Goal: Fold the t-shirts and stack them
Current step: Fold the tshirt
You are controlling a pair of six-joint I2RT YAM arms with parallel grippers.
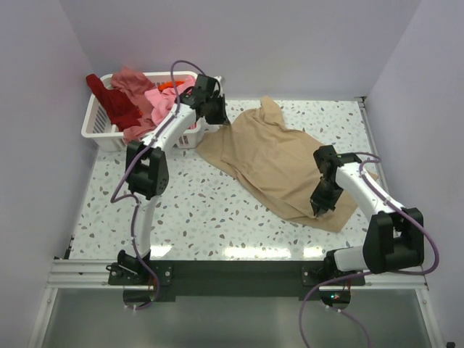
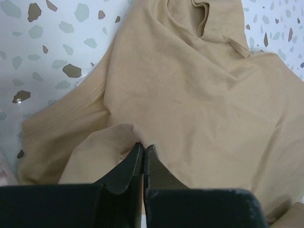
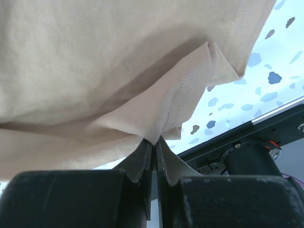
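I hold a doubled-over hem fold in my right gripper short of the tan t-shirt's corner, so I need to open and take the hem at that corner (image 3: 232, 71).
A large tan t-shirt (image 1: 279, 163) lies rumpled across the middle and right of the speckled table. My left gripper (image 1: 220, 118) is at its far left corner, beside the basket. In the left wrist view the left gripper (image 2: 143, 145) is shut on a raised fold of the tan cloth (image 2: 190, 95). My right gripper (image 1: 319, 208) is at the shirt's near right edge. In the right wrist view the right gripper (image 3: 155, 141) is shut on a stitched hem fold of the tan t-shirt (image 3: 95, 57), lifted off the table. Other t-shirts, dark red (image 1: 116, 101), salmon (image 1: 134, 80) and pink (image 1: 163, 98), are heaped in the basket.
A white slatted basket (image 1: 93, 130) stands at the far left corner of the table (image 1: 188, 210), close to my left arm. Walls close in the left, back and right sides. A black rail (image 1: 239, 275) runs along the near edge.
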